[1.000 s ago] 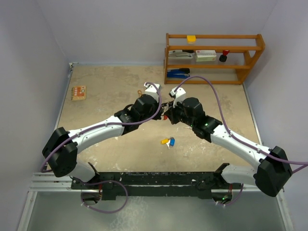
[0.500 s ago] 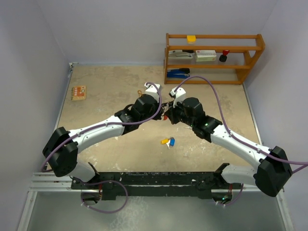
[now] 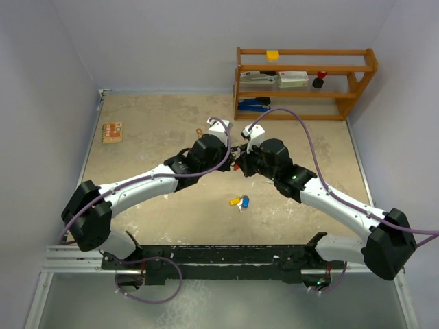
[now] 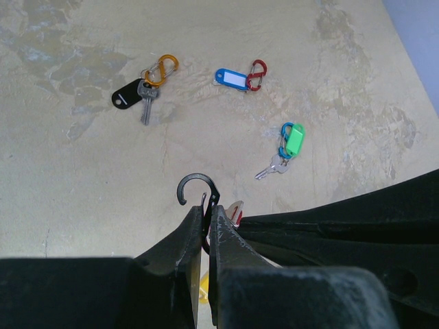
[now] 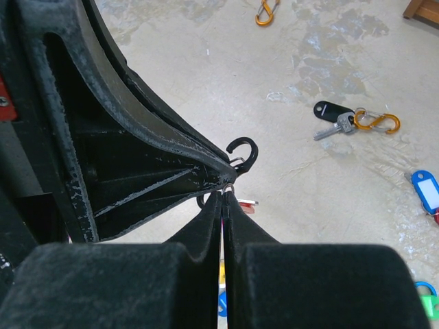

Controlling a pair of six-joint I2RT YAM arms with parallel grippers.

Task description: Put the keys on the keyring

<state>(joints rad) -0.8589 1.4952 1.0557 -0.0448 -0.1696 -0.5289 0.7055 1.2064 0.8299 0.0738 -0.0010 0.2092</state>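
The red-tagged key's ring is against my left fingers on the black keyring, so next my right gripper lets go of the ring and takes the keyring's hook (image 5: 253, 148).
My left gripper (image 4: 207, 209) is shut on a black carabiner keyring (image 4: 197, 186), whose open hook sticks up past the fingertips. My right gripper (image 5: 223, 195) is shut on a small metal ring (image 5: 228, 186) carrying a red-tagged key (image 5: 243, 204), and it presses against the left fingers beside the black hook (image 5: 243, 151). In the top view the two grippers, left (image 3: 230, 159) and right (image 3: 241, 163), meet at mid-table. A yellow and a blue key (image 3: 240, 201) lie on the table just nearer than them.
Beyond the grippers lie a black-tagged key on an orange clip (image 4: 137, 92), a blue tag on a red clip (image 4: 236, 77) and a green-tagged key on a blue clip (image 4: 288, 144). A loose orange clip (image 5: 266, 10) lies farther off. A wooden shelf (image 3: 305, 82) stands back right, a small spiral notebook (image 3: 112, 131) far left.
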